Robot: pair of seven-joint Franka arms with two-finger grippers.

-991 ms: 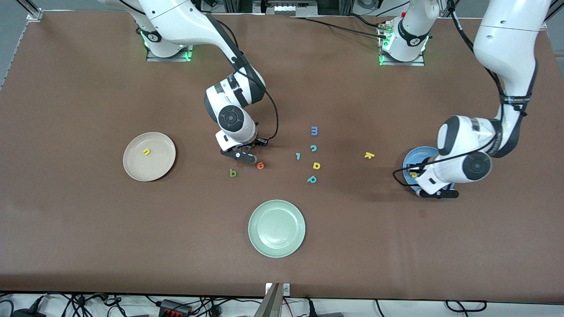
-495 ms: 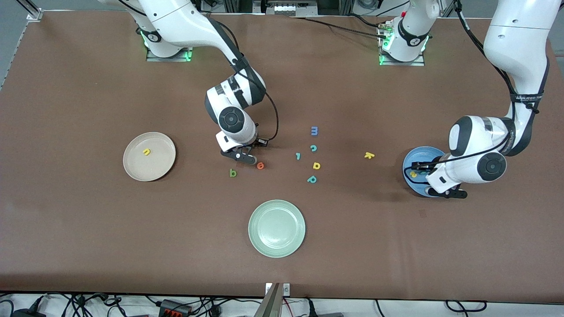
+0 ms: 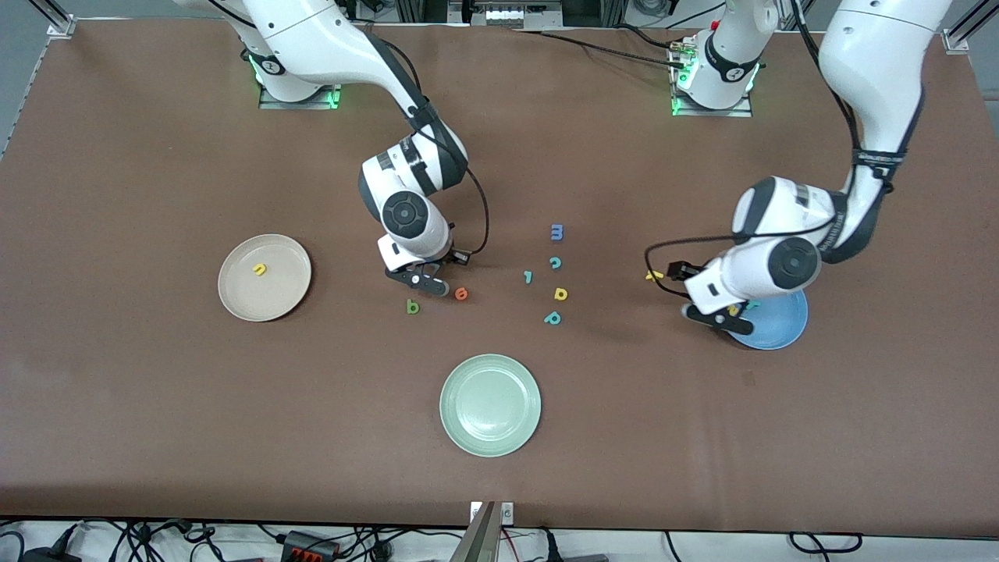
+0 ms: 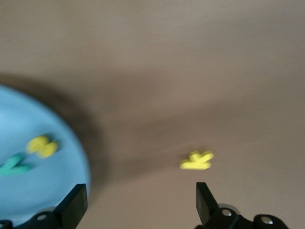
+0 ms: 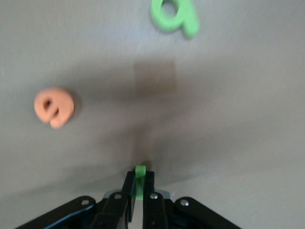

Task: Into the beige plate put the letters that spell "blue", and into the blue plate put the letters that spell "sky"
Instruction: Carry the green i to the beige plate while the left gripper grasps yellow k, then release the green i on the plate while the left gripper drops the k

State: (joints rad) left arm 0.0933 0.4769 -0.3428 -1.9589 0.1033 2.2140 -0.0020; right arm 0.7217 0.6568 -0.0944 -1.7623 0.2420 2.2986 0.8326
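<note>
The robot's left gripper will close on the straight side [image 3: 655,275] [image 4: 194,165] of the yellow "k" beside the blue plate, with one finger at each end.
My right gripper [image 3: 426,282] is low over the table beside the orange "e" [image 3: 461,293] and the green "b" [image 3: 412,307]. It is shut on a thin green "l" [image 5: 139,185] that stands on edge between the fingers. The beige plate [image 3: 234,293] holds the yellow "u" [image 3: 259,269]. The blue plate [image 3: 780,328] holds a yellow "s" [image 4: 42,146] and a teal "y" [image 4: 14,166]. My left gripper [image 3: 709,315] is open with nothing in it, over the table between that plate's rim and the yellow "k" [image 4: 196,161].
In the middle of the table lie a blue "m" [image 3: 556,232], a teal "c" [image 3: 555,263], a small teal hooked letter [image 3: 527,276], a yellow "a" [image 3: 560,293] and a teal "p" [image 3: 552,318]. A pale green plate [image 3: 490,404] sits nearer the camera.
My left gripper opened and swung off the blue plate toward the "k", leaving the "s" and "y" in the plate. My right gripper closed on the green "l".
</note>
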